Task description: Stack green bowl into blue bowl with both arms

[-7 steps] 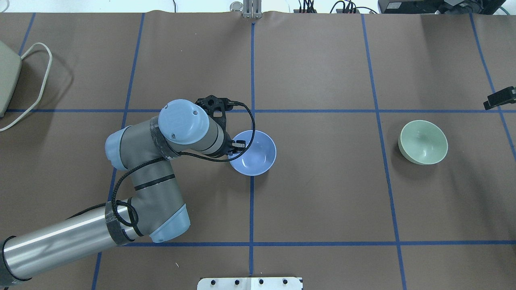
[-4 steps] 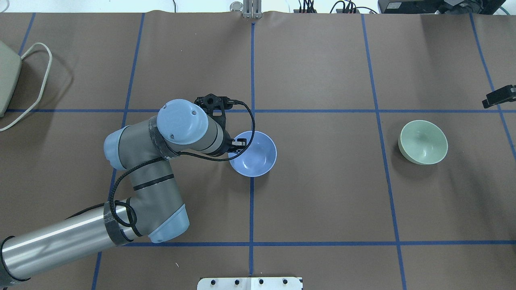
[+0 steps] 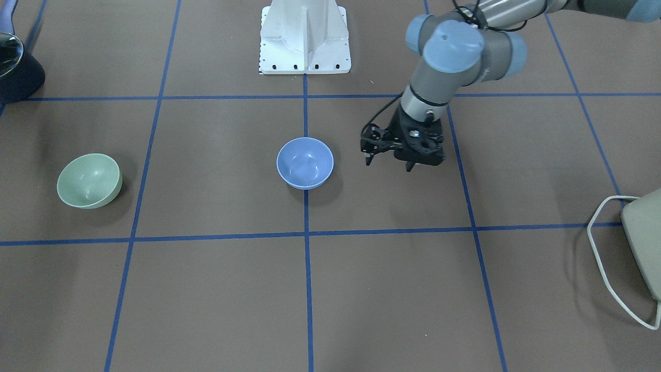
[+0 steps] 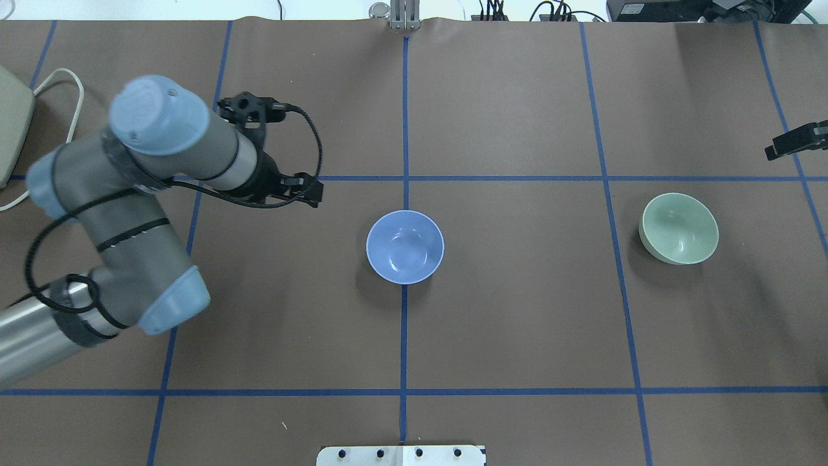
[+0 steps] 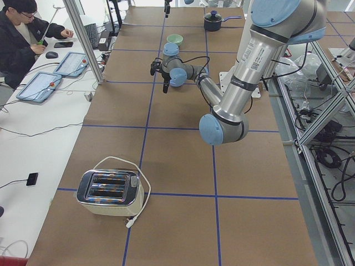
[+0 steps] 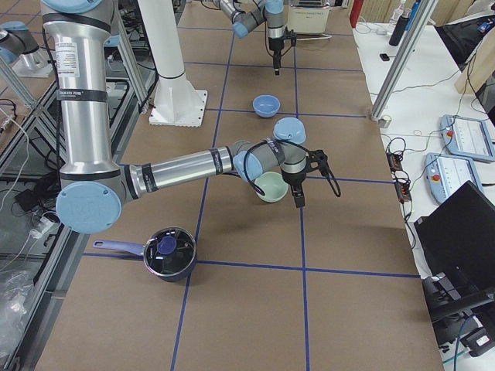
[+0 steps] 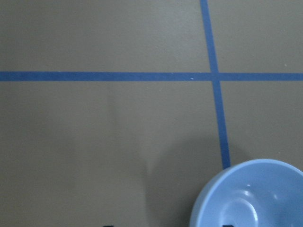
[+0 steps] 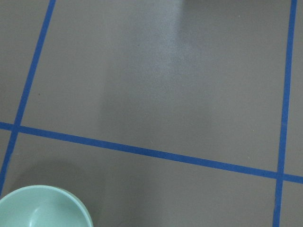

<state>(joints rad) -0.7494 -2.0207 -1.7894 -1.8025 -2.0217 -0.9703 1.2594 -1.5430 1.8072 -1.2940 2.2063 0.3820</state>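
Observation:
The green bowl is my right gripper's next target. It should close on the rim of the green bowl (image 3: 59,185) (image 8: 92,224), on the side farthest from the blue bowl.
The blue bowl (image 4: 405,246) stands upright and empty at the table's middle on a tape line; it also shows in the front view (image 3: 304,163) and at the bottom of the left wrist view (image 7: 251,198). My left gripper (image 4: 310,191) (image 3: 389,164) is open and empty, raised, well to the bowl's left and apart from it. The green bowl (image 4: 678,228) (image 3: 89,180) sits upright far to the right. My right gripper (image 4: 794,142) shows only partly at the view's right edge, beyond the green bowl (image 6: 272,186). It is open.
A toaster (image 5: 110,192) with a white cord stands at the table's left end. A dark pot (image 6: 168,253) sits at the right end. The white base pedestal (image 3: 304,36) is at the near middle edge. An operator (image 5: 22,33) sits beside the table.
My left gripper has let go of the blue bowl's rim and pulled away up and to the left. The blue bowl stays put. The right gripper has shifted slightly.

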